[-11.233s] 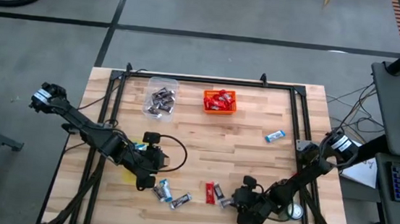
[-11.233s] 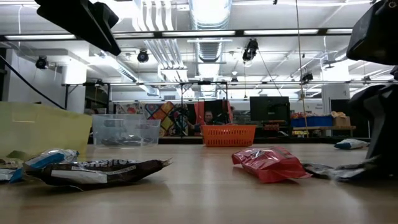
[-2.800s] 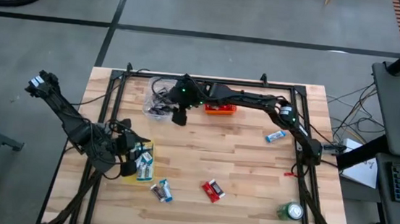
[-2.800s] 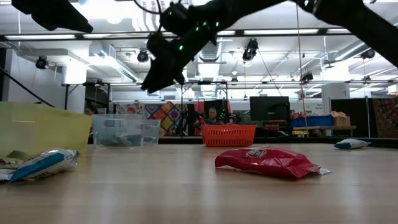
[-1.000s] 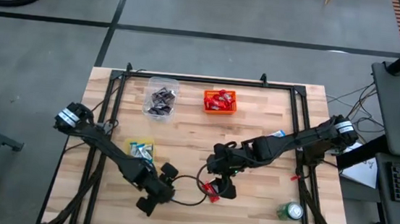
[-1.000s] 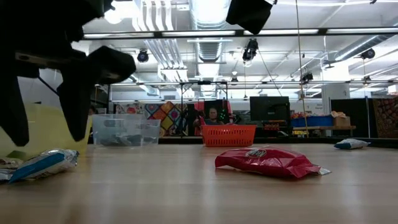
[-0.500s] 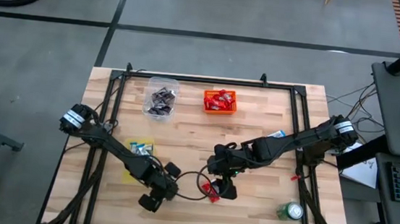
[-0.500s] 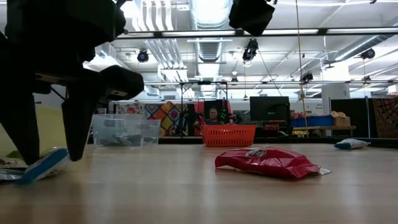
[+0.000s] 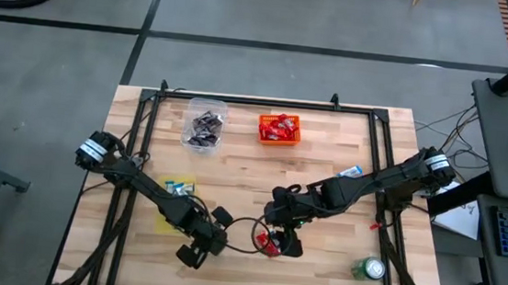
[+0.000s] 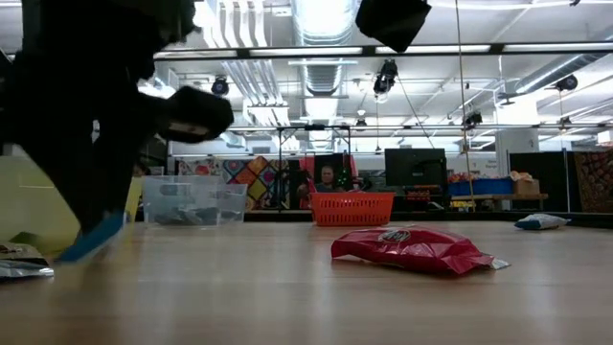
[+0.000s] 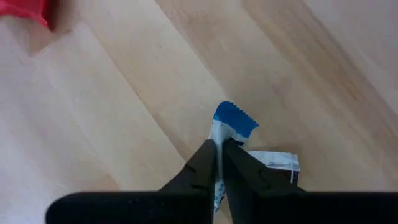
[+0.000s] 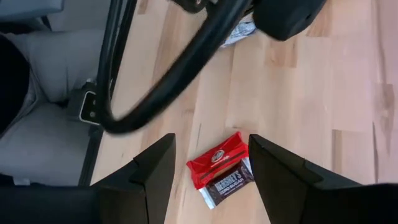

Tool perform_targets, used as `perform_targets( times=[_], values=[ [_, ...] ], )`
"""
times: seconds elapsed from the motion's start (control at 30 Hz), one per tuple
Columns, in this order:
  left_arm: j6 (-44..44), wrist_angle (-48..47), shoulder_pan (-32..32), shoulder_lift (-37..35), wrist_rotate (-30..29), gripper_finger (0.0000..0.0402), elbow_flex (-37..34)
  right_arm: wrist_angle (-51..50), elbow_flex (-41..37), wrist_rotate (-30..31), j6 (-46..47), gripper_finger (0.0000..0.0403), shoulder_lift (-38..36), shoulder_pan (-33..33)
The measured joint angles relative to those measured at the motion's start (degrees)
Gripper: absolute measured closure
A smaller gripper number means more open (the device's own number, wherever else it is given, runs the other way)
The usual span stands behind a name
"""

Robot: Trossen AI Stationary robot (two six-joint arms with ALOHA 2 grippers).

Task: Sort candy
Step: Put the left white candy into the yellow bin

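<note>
The blue-and-white candy, now down at the table's near end, will be let go by my left gripper in the yellow bin [image 9: 188, 210], along its side toward the table's middle.
My left gripper [image 11: 219, 146] is down at the table's near left [image 9: 201, 247] and shut on a blue-and-white candy [image 10: 91, 240]. A silver-white wrapper [image 11: 277, 160] lies flat on the wood right beside it. My right gripper [image 12: 211, 140] hangs open above a red candy [image 12: 221, 158] and a dark brown candy [image 12: 229, 185]. Those two lie side by side near the table's middle front [image 9: 268, 245], and the right fingers stand clear of both. My left gripper pinches the blue-and-white candy's wrapper [image 11: 218, 132] between its two fingers, coming from above at a steep slant. The blue end [image 11: 235, 119] sticks out past the fingertips. The candy sits tilted, one end raised and its lower end [image 10: 62, 259] near the tabletop.
A clear bin [image 9: 205, 124] with dark candy and an orange bin [image 9: 279, 128] with red candy stand at the far edge. A yellow bin [image 9: 176, 191] sits at the left. A lone blue candy [image 9: 350, 172] lies at the right and a green can [image 9: 371, 268] near the front right.
My left gripper has sunk a little over the blue-and-white candy and shut on it. The candy, which lay flat on the table, now stands tilted with one end raised.
</note>
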Motion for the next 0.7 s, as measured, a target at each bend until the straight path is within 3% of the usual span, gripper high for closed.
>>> perform_targets(
  times=[0.2, 0.37, 0.57, 0.7],
  values=[
    [0.46, -0.72, 0.0, -5.4, -4.57, 0.0401, 0.0, -0.03, -0.47, 0.8, -0.39, 0.0211, 0.0, 1.79],
    [-3.16, -5.24, -0.11, -15.04, -9.91, 0.0401, 0.02, -0.08, -0.94, 3.05, -0.24, 0.0211, 0.0, 2.45],
    [-28.86, -25.1, 0.04, -28.11, -19.45, 0.0401, -0.63, 0.04, -1.59, 5.56, 0.92, 0.0211, 0.0, 2.46],
    [-47.17, -33.62, 0.11, -32.93, -24.61, 0.0402, -4.76, 0.54, -2.45, 7.72, 0.9, 0.0211, 0.0, 2.45]
  ],
)
